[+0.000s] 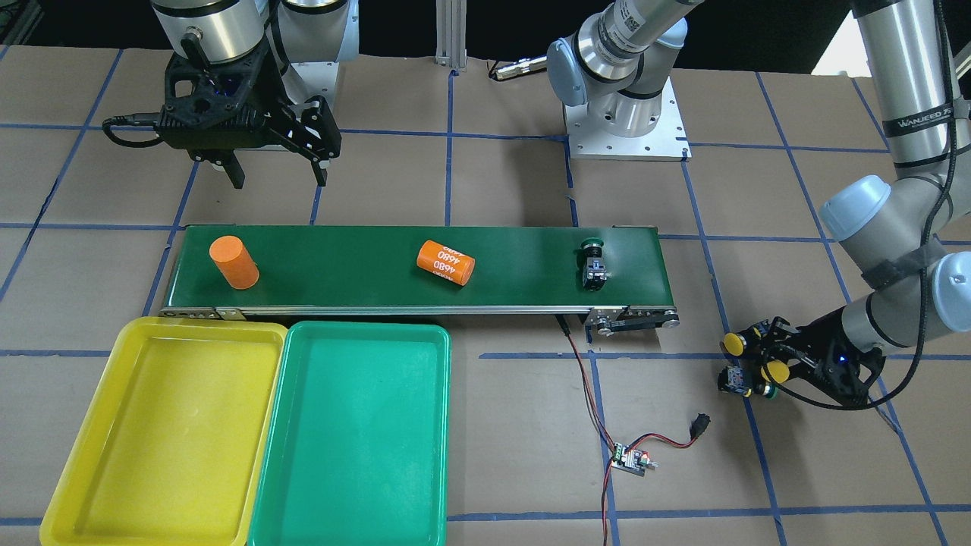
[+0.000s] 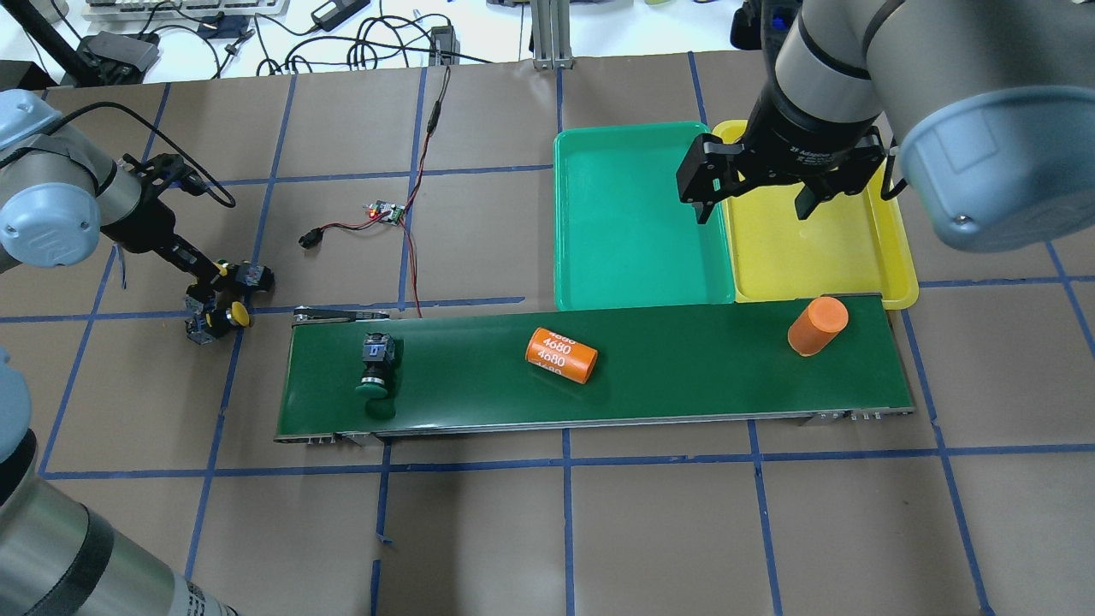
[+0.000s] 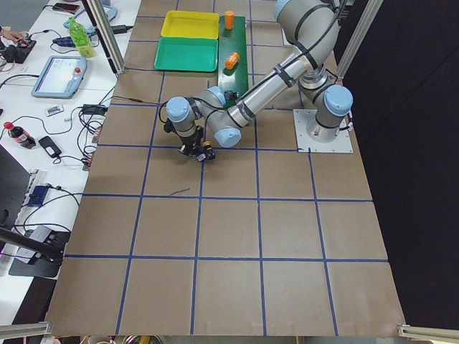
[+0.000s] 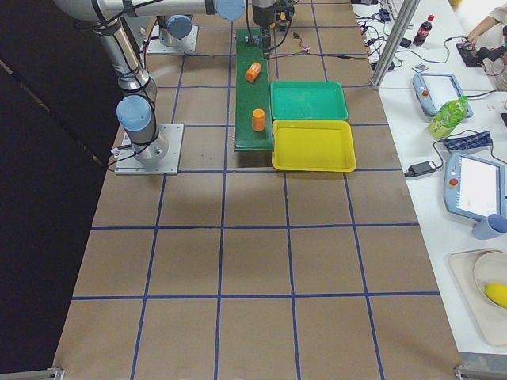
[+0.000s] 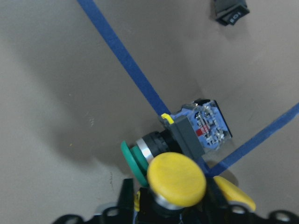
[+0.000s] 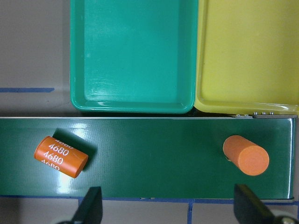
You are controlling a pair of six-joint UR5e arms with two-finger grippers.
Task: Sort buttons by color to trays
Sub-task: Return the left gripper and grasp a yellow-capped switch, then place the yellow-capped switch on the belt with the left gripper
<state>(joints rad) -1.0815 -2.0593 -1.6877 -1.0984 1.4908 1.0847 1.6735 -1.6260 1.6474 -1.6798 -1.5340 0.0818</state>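
Next, my left gripper lets go of the yellow-capped button on the conveyor belt (image 1: 642,276), in the space between the belt's green-capped button and the belt's bare end.
One green-capped button (image 1: 594,262) lies on its side on the conveyor belt (image 1: 364,265), near the end on my left side. Off that end, my left gripper (image 1: 758,364) is low over the paper, shut on a yellow-capped button (image 5: 176,179). Beside it lie a green-capped button (image 5: 140,158) with a blue-red terminal block and a second yellow cap (image 5: 236,193). My right gripper (image 1: 277,178) hangs open above the table behind the belt's other end. The yellow tray (image 1: 182,425) and the green tray (image 1: 356,425) sit side by side along the belt, with no buttons in them.
Two orange cylinders are on the belt, one upright (image 1: 234,262) near the trays and one lying down (image 1: 445,262) marked 4680. A small controller board (image 1: 630,459) with red and black wires lies on the paper beside the belt.
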